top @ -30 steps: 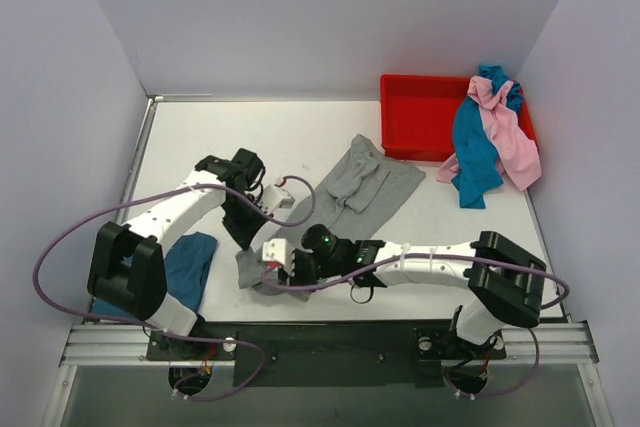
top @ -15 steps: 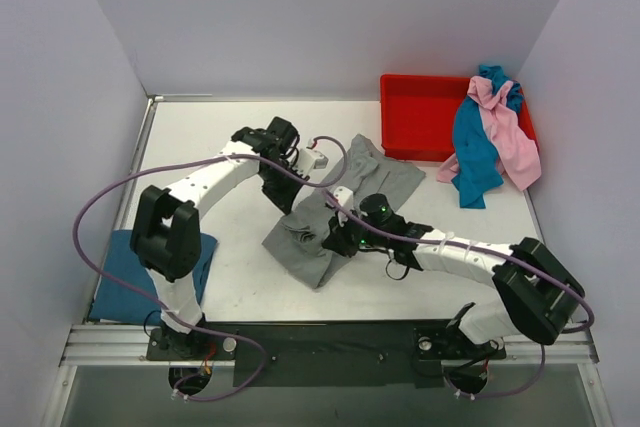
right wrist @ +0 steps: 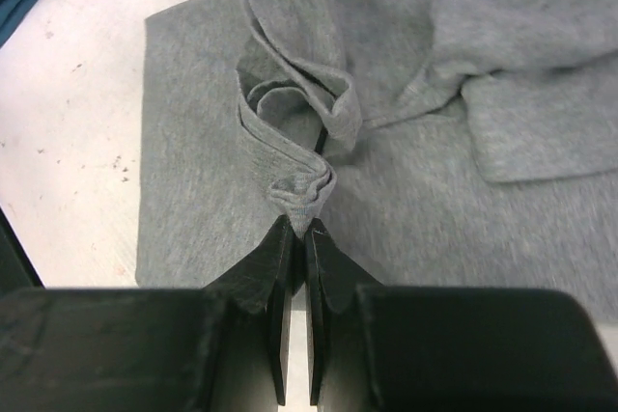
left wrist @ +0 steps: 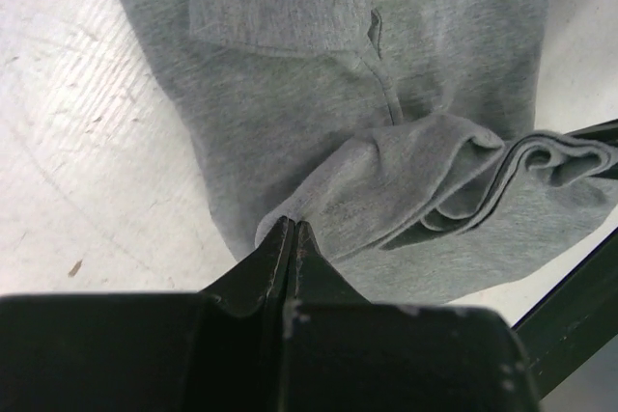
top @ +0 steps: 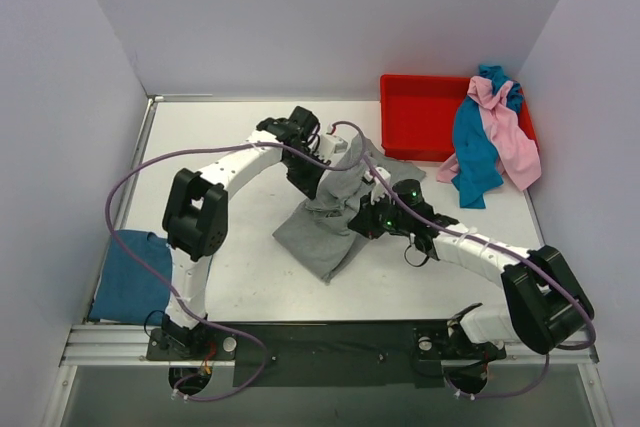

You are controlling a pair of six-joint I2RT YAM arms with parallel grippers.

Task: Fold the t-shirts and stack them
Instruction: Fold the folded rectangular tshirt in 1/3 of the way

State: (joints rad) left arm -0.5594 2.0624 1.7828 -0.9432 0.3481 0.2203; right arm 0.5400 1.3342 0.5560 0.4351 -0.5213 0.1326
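The folded-back edge of the grey t-shirt is bunching up toward my left gripper, so next my right gripper opens, pinches the edge's corner (right wrist: 303,192) and lays the edge straight.
The grey t-shirt (top: 318,237) lies in the middle of the table, its near edge lifted and folded back over itself. My left gripper (top: 316,185) is shut on one corner of that edge; the left wrist view shows the grey t-shirt (left wrist: 386,94) pinched at my gripper (left wrist: 290,224). My right gripper (top: 362,225) is shut on the other corner, and the right wrist view shows the bunched grey t-shirt (right wrist: 406,171) between my gripper (right wrist: 299,229). A folded darker blue t-shirt (top: 128,275) lies at the near left. The teal-blue t-shirt (top: 474,155) and pink t-shirt (top: 512,142) hang over the bin.
A red plastic bin (top: 425,127) stands at the back right. White walls close in the table on the left, back and right. The arms' cables loop over the near part of the table.
Both grippers have carried the grey shirt's near edge away from me and to the right, folding it over the rest of the shirt. The darker blue shirt is now uncovered.
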